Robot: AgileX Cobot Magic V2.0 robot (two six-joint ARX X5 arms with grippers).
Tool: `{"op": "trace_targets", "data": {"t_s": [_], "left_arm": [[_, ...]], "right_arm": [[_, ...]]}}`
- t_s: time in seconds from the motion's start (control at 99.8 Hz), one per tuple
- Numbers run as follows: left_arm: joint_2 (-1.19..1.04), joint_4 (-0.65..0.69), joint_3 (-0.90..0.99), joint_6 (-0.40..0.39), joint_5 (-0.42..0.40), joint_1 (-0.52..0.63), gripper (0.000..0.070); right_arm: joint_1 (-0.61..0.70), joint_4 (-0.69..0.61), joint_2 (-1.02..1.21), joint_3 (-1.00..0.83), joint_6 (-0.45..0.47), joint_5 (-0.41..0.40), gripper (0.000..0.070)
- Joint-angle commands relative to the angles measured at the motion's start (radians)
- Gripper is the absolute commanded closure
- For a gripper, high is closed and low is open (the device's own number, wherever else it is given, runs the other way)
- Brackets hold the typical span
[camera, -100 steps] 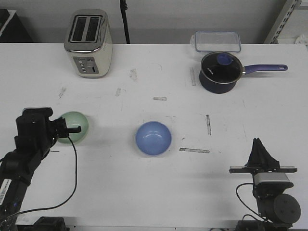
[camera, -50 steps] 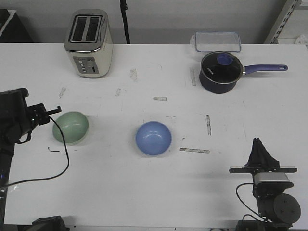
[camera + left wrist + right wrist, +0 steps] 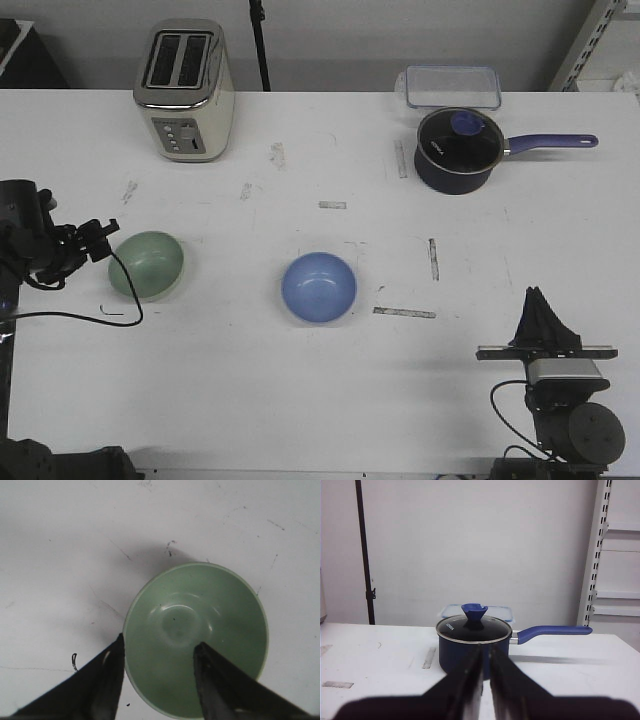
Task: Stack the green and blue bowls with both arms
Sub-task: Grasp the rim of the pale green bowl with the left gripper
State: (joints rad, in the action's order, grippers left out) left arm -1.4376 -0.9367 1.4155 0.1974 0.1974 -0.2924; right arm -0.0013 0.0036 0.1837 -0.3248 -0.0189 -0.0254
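I will close my left gripper on the rim of the green bowl [image 3: 112, 262] [image 3: 128, 667], on the side that is farthest away from the blue bowl.
The pale green bowl [image 3: 148, 264] sits upright on the white table at the left. The blue bowl [image 3: 318, 287] sits upright near the middle, apart from it. My left gripper [image 3: 98, 243] is just left of the green bowl. In the left wrist view the left gripper [image 3: 157, 655] is open and holds nothing; one finger [image 3: 111, 680] is outside the green bowl's [image 3: 200, 630] rim and the other is over its inside. My right gripper [image 3: 540, 312] is shut and empty at the front right, far from both bowls, and it also shows in the right wrist view [image 3: 486, 652].
A dark blue lidded saucepan [image 3: 458, 148] stands at the back right, with a clear lidded box [image 3: 452, 86] behind it. A toaster [image 3: 184, 90] stands at the back left. Tape strips [image 3: 404, 312] lie on the table right of the blue bowl.
My left arm has swung left and back, so its gripper went from overlapping the green bowl's left rim to beside it. Both bowls and the right arm have stayed put.
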Motion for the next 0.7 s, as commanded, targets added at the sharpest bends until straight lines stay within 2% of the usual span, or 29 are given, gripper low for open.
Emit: {"op": "trace_targets", "data": {"t_s": [0.0,0.09,0.231,0.692], "left_arm": [[-0.030,-0.009,0.017,-0.006,0.034,-0.010,0.0358],[-0.060,-0.012,0.017,-0.016,0.043,-0.029,0.0350],[-0.106,-0.018,0.017,-0.029,0.043,-0.048,0.0232],[-0.303,-0.031,0.015,-0.086,0.043,-0.050,0.0257]], "right_arm": [[0.000,0.011,-0.001,-0.006,0.011,0.000,0.0685],[0.000,0.011,-0.001,-0.006,0.011,-0.001,0.0685],[0.000,0.011,-0.001,-0.006,0.011,0.000,0.0685],[0.000,0.011,-0.001,-0.006,0.011,0.000,0.0685]]}}
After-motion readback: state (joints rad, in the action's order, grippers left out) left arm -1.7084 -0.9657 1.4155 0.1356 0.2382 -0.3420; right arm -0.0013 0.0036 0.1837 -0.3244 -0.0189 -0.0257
